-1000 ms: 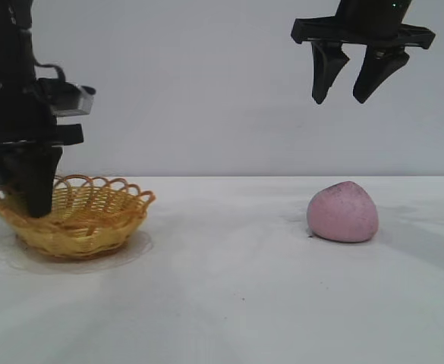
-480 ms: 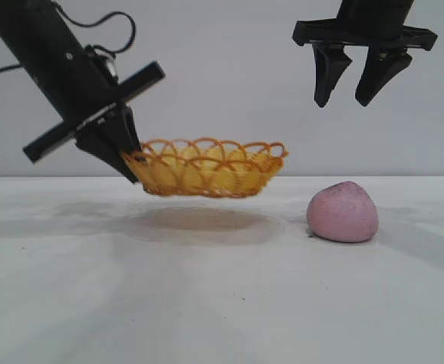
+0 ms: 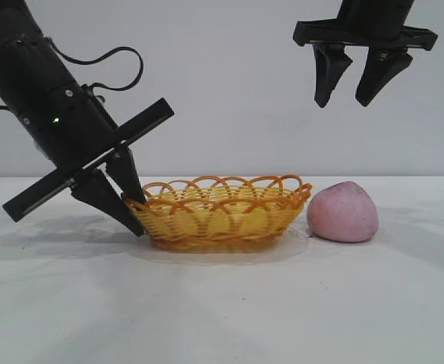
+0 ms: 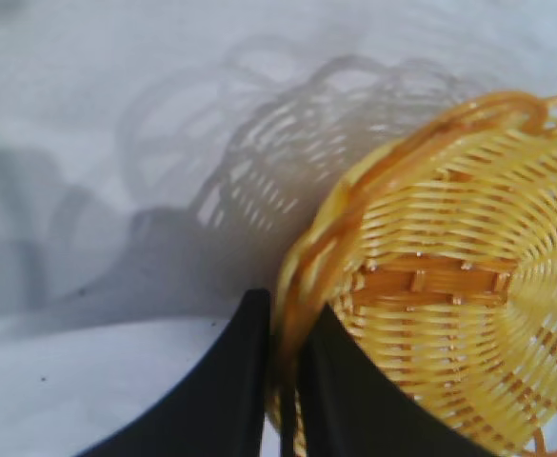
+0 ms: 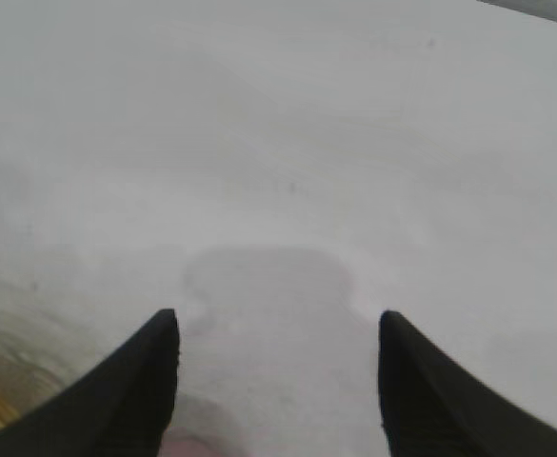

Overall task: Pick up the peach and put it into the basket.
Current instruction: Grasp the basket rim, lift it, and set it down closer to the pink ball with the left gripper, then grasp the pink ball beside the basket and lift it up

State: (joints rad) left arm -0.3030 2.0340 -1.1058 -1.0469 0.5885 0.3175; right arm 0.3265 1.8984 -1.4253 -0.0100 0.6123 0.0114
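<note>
The pale pink peach is beside the basket, and next my right gripper should go down to it and close on the peach's top (image 3: 347,192).
The yellow-orange wicker basket (image 3: 220,212) rests on the white table at centre. My left gripper (image 3: 134,216) is shut on the basket's left rim, one finger inside and one outside; the left wrist view shows the rim (image 4: 302,276) pinched between the black fingers (image 4: 230,381). The pale pink peach (image 3: 343,211) lies on the table just right of the basket, close to its rim. My right gripper (image 3: 346,97) hangs open and empty high above the peach. In the right wrist view its gripper (image 5: 276,324) looks down on bare table, with a sliver of pink peach (image 5: 197,446) at the frame's edge.
The white table (image 3: 222,303) stretches in front of and around the basket and peach. A plain pale wall stands behind.
My left gripper lifted the basket from the far left, carried it right through the air, and has set it down on the table next to the peach. The right gripper has stayed still.
</note>
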